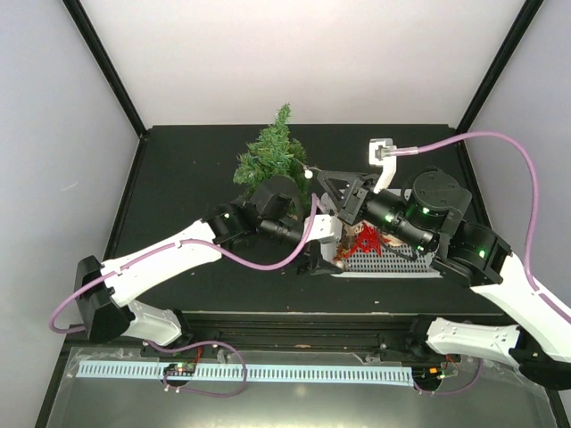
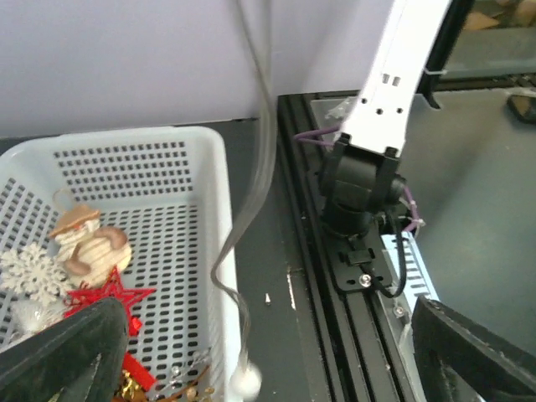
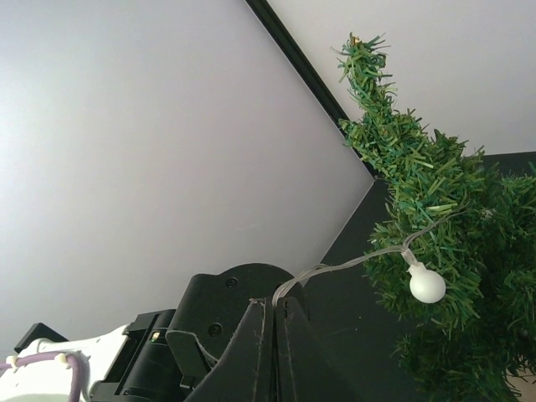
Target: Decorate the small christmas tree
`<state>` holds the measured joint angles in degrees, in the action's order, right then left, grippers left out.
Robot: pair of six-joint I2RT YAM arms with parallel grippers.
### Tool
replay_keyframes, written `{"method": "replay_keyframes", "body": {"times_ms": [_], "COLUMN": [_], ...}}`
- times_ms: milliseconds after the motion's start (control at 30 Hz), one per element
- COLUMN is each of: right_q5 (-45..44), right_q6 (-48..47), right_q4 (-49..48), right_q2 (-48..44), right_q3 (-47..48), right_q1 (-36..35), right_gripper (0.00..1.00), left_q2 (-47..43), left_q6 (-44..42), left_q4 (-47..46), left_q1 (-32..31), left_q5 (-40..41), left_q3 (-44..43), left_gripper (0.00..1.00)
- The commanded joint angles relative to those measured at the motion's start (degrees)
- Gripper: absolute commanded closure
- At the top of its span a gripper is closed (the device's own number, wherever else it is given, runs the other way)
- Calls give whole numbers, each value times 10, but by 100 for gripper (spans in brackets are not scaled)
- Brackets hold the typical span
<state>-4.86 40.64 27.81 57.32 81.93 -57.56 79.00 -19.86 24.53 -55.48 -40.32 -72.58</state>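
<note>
The robot's left gripper has the white bulb dangling loose between its fingers, so it should close on the wire (image 2: 237, 303) above the bulb before drawing the string around the tree.
The small christmas tree (image 1: 272, 153) stands at the back of the black table, dark green and bristly; it also fills the right of the right wrist view (image 3: 419, 193). My right gripper (image 1: 316, 176) (image 3: 272, 303) is shut on the clear wire of a light string (image 3: 352, 261). The wire runs onto the tree's branches, with a white bulb (image 3: 427, 285) hanging against them. My left gripper (image 1: 314, 244) (image 2: 266, 311) is open beside the basket. The wire (image 2: 251, 193) and a second bulb (image 2: 245, 381) dangle between its fingers, not gripped.
A white perforated basket (image 1: 393, 264) (image 2: 142, 159) lies under the right arm. It holds a red star (image 2: 113, 300), a white snowflake (image 2: 32, 272), a snowman figure (image 2: 88, 243) and gold trinkets. The table's front rail and the right arm's base (image 2: 360, 193) are close by.
</note>
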Motion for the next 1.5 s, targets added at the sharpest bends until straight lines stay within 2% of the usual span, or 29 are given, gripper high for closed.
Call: {"method": "replay_keyframes", "body": {"times_ms": [0,133,167,233,333,433,500,600,633,667,700,733,767,800,900,967,1033,1133,1367,1467], "right_q5": [-5,-3,-2,1,2,1,-3,-3,-2,0,3,5,9,12,19,20,22,25,36,41], "right_q6": [3,6,7,11,14,17,20,23,24,26,28,30,32,34,44,53,60,71,88,92], "right_q4": [-24,-30,-31,-38,-41,-47,-51,-57,-60,-64,-68,-73,-79,-85,-110,-130,-148,-170,-198,-202], "right_q2": [-14,-16,-16,-18,-18,-21,-24,-26,-27,-27,-28,-29,-30,-33,-45,-55,-64,-72,-71,-65], "right_q3": [3,-3,-4,-10,-12,-18,-23,-28,-29,-30,-32,-35,-37,-40,-57,-73,-83,-96,-104,-103], "right_q1": [-5,-5,-5,-5,-4,-5,-5,-5,-5,-4,-5,-4,-4,-5,-5,-4,-4,-4,-5,-4], "right_gripper": [99,99,99,99,99,99,99,99,99,99,99,99,99,99,99,99,99,99,99,99], "left_q2": [-6,-7,-4,5,20,30,29,23,19,16,13,9,5,-1,-20,-51,-51,-47,-41,-39], "left_q6": [5,14,18,26,33,44,49,46,45,44,44,48,52,54,56,72,99,148,175,183], "left_q4": [-19,-18,-18,-15,-6,-2,-4,-4,-7,-12,-18,-28,-37,-49,-81,-143,-156,-198,-235,-243], "left_q1": [1,1,1,0,0,0,0,0,0,0,0,0,1,2,7,16,27,42,46,48], "left_q5": [71,3,-15,-36,-79,-135,-160,-160,-149,-131,-108,-81,-47,-18,29,48,56,57,22,-8], "left_q3": [-10,-10,-12,-21,-36,-46,-46,-43,-38,-33,-26,-19,-11,-3,22,56,53,60,73,73], "left_gripper": [6,8,12,33,72,95,98,98,95,78,53,34,24,19,15,10,9,9,9,14]}}
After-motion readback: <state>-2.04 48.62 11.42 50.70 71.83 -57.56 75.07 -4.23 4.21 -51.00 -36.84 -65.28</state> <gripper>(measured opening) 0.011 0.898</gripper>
